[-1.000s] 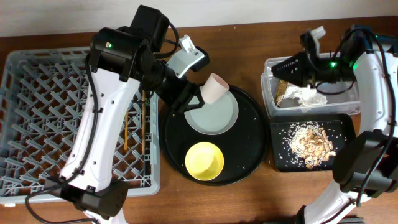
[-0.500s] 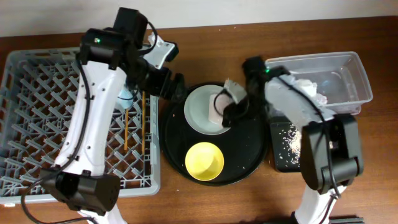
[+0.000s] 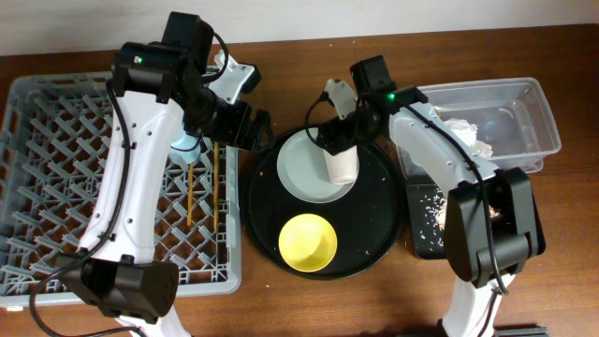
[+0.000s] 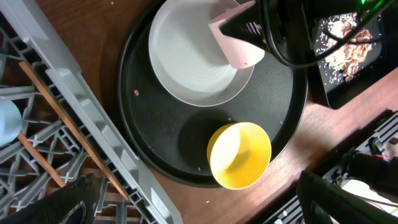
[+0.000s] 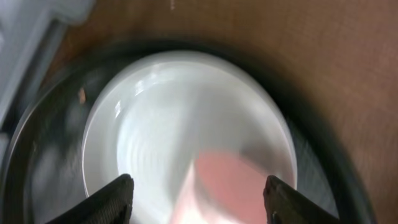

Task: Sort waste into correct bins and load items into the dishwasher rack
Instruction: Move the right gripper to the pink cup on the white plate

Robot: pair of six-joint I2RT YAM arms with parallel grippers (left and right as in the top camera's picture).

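Note:
The robot's right gripper straddles the pink cup's body far from the rack, so it should pinch the cup's rim [image 4: 250, 60] and hand the cup, base first, to the left gripper.
The pink cup [image 3: 343, 168] lies on its side on the pale plate [image 3: 307, 174] in the round black tray. It also shows in the left wrist view [image 4: 239, 38] and, blurred, in the right wrist view [image 5: 227, 180]. My right gripper [image 3: 335, 139] [image 5: 199, 196] hovers open just over the cup, fingers either side. My left gripper [image 3: 251, 129] [image 4: 196, 186] is open and empty above the rack's right edge. The yellow bowl [image 3: 308, 241] sits in the tray's front. The light-blue cup [image 3: 186, 146] and chopsticks [image 3: 216, 183] lie in the grey rack [image 3: 56, 140]. The napkin [image 3: 468, 132] is in the clear tub [image 3: 524, 112]. The wrapper is hidden.
The round black tray [image 3: 379, 225] lies between the rack and the bins. The black rectangular tray [image 3: 423, 239] with food scraps [image 3: 436, 201] sits in front of the tub, largely covered by my right arm. The wall runs along the far edge.
The left gripper has let go of the pink cup and drawn back left to the rack edge. The right arm swung from the tub to the plate, over the cup.

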